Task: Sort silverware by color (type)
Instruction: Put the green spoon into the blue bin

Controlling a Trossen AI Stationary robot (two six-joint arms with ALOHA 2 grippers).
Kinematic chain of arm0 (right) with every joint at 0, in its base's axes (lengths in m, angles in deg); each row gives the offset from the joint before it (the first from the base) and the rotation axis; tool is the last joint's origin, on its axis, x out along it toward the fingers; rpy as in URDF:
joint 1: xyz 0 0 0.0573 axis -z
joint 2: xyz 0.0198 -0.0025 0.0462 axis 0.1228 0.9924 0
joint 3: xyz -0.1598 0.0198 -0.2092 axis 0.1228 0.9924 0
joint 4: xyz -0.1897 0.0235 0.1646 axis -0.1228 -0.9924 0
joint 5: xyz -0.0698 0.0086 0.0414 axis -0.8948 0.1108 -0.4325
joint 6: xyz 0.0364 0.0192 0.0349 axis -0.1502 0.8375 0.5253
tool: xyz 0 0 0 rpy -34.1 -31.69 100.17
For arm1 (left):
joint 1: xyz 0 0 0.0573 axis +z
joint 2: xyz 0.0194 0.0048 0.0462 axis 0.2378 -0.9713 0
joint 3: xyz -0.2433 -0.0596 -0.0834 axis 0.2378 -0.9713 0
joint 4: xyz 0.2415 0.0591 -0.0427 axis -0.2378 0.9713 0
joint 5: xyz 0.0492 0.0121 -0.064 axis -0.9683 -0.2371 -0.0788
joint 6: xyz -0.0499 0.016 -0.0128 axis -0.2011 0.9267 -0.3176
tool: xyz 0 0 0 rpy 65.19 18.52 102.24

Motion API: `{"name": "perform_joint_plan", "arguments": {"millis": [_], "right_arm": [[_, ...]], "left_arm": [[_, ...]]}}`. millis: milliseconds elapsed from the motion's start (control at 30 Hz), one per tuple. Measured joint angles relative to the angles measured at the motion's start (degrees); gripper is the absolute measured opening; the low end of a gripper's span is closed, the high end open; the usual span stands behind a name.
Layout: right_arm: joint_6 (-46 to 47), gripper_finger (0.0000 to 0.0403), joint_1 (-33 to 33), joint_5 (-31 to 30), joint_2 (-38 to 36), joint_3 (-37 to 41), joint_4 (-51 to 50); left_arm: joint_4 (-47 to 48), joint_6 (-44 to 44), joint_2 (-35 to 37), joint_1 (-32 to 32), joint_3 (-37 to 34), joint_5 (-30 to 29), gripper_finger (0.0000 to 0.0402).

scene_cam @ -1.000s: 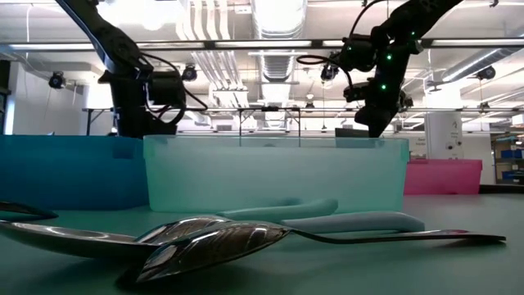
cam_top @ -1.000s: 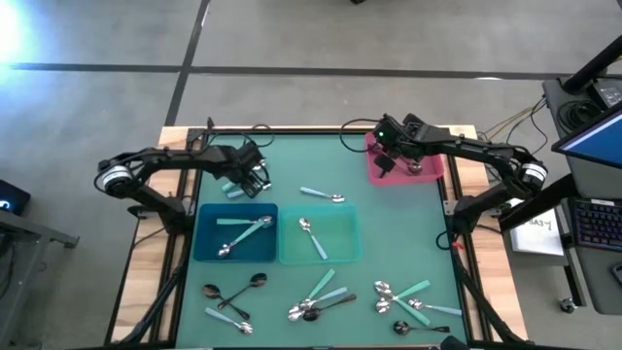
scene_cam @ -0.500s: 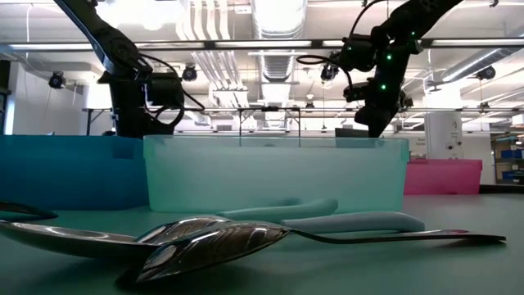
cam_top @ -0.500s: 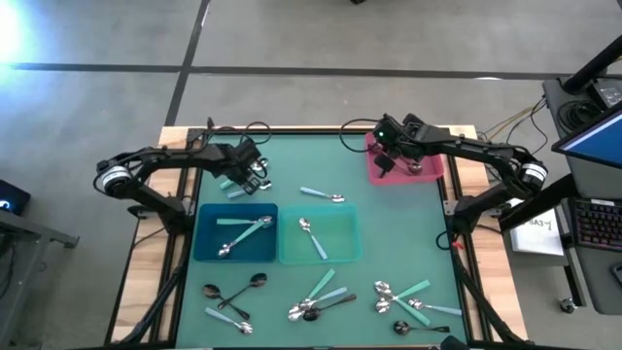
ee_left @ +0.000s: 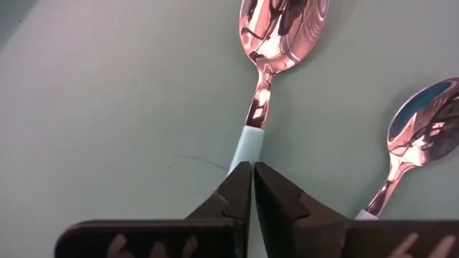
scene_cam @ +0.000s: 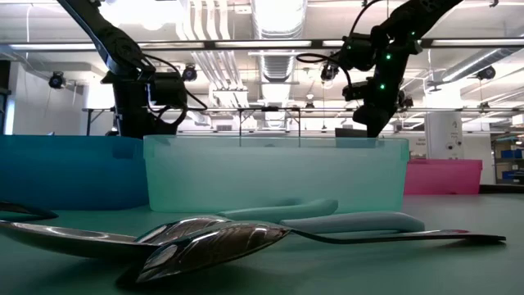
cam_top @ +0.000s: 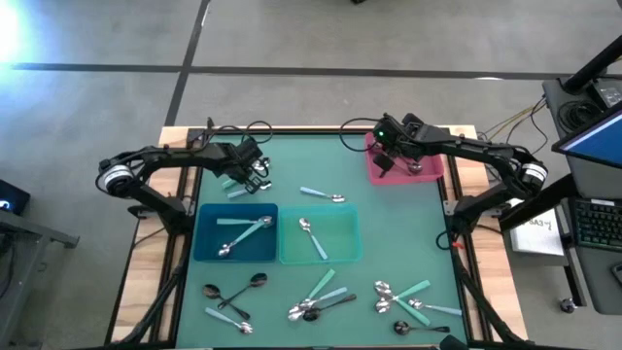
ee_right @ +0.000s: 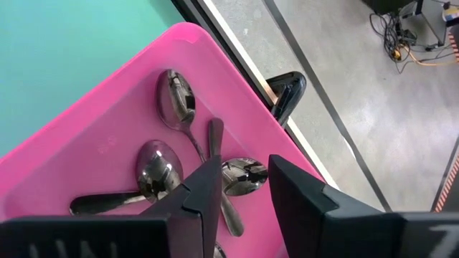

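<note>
The fingers of my left gripper meet above the handle of the teal-handled spoon, so they should open and close around that handle (ee_left: pixel 247 149) before moving to the blue bin.
My left gripper (ee_left: pixel 252 172) is shut on a teal-handled spoon (ee_left: pixel 276 43) lying on the green mat at the far left (cam_top: pixel 255 180). A second teal-handled spoon (ee_left: pixel 423 122) lies beside it. My right gripper (ee_right: pixel 244 186) stands open above the pink bin (ee_right: pixel 107 143) at the far right (cam_top: pixel 389 160). At least four dark spoons (ee_right: pixel 179 97) lie in that bin, none between the fingers. In the low view both grippers' fingertips are hidden behind the bins. My left gripper pinches the spoon's teal handle (ee_left: pixel 247 143) between its two fingertips, a little below where the handle meets the silver neck. The fingers come steeply from above and lie along the spoon. The spoon's bowl (ee_left: pixel 283 29) still rests on the mat.
A blue bin (cam_top: pixel 206 243) and a teal bin (cam_top: pixel 340 248) stand side by side mid-table, each holding spoons. One teal-handled spoon (cam_top: pixel 323 195) lies behind them. Several mixed spoons (cam_top: pixel 321 297) are scattered along the near edge. Mostly bare mat lies between the bins and the far edge.
My left gripper has shut on the teal-handled spoon's handle while staying in place. The spoon has not moved.
</note>
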Motion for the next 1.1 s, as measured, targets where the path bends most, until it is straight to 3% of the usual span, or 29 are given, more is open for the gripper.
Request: {"name": "perform_joint_plan", "arguments": {"millis": [167,500,667,933,1100], "right_arm": [[0.0,0.0107,0.0,0.0,0.0,0.0,0.0],[0.0,0.0104,0.0,0.1,0.0,0.0,0.2],[0.0,0.0107,0.0,0.1,0.0,0.0,0.5],[0.0,0.0099,0.0,0.2,0.0,0.0,0.6],[1.2,0.0099,0.0,1.0,0.0,0.0,0.6]], "left_arm": [[0.4,0.4,0.0,-0.1,1.5,0.9,0.0032],[0.1,4.7,-0.4,0.1,3.9,0.4,0.0132],[0.2,4.2,-3.5,0.2,3.3,0.3,0.0157],[0.6,4.0,-10.6,0.5,4.1,1.4,0.0152],[0.7,3.5,-11.5,0.4,4.3,4.5,0.0091]]}}
